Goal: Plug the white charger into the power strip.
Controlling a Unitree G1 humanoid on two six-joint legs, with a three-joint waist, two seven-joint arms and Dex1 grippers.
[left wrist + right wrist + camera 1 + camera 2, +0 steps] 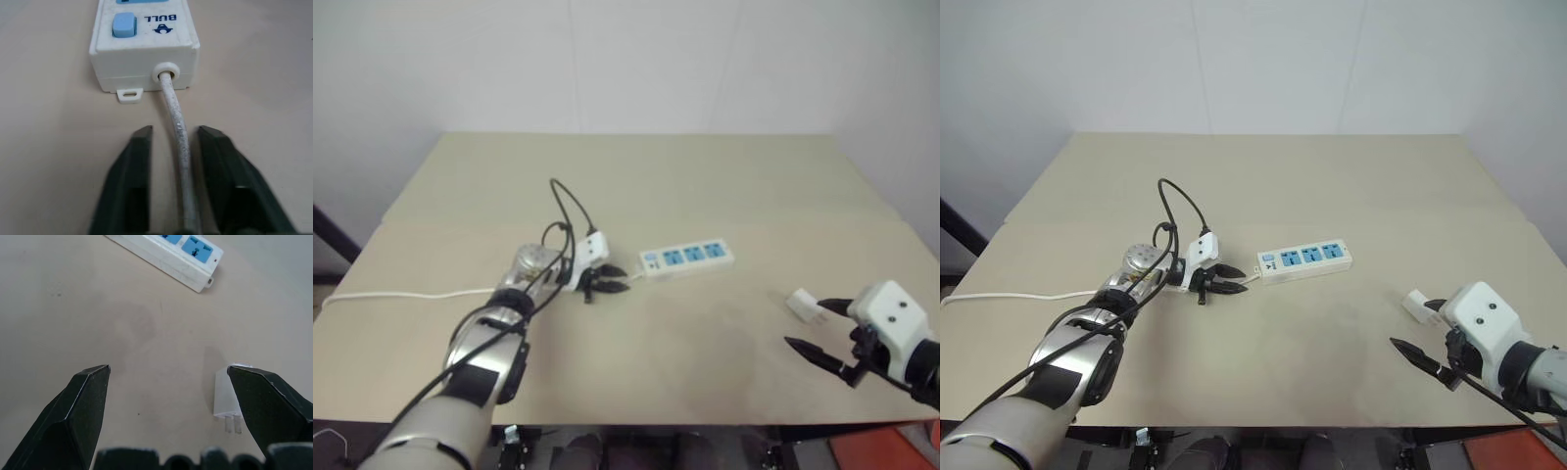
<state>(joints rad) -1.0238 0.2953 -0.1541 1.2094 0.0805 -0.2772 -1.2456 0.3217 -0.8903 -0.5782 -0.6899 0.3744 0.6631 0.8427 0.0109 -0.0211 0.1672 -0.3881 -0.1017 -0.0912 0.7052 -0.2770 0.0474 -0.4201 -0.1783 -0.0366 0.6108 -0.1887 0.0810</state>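
I have only the thin white cord in my left gripper's fingers, so I need to open them wide and clasp the power strip's switch end point(1269, 266) before the charger goes in.
The power strip point(688, 258) lies near the middle of the tan table, blue socket faces up, its switch end toward my left gripper point(612, 279). Seen from the left wrist, the black fingers point(134, 166) are on either side of the strip's thin white cord point(178, 127), just behind the strip's end point(144, 54). The white charger point(802, 304) lies flat on the table at the right, prongs toward me. My right gripper point(808, 325) hovers open right by it. In the right wrist view the charger point(225, 396) sits just inside one finger point(264, 396), untouched.
The strip's cord point(391, 294) runs left across the table and off its left edge. The table's front edge point(705, 423) is close below my right hand. An orange object point(891, 446) sits below the table at the right. A white wall stands behind.
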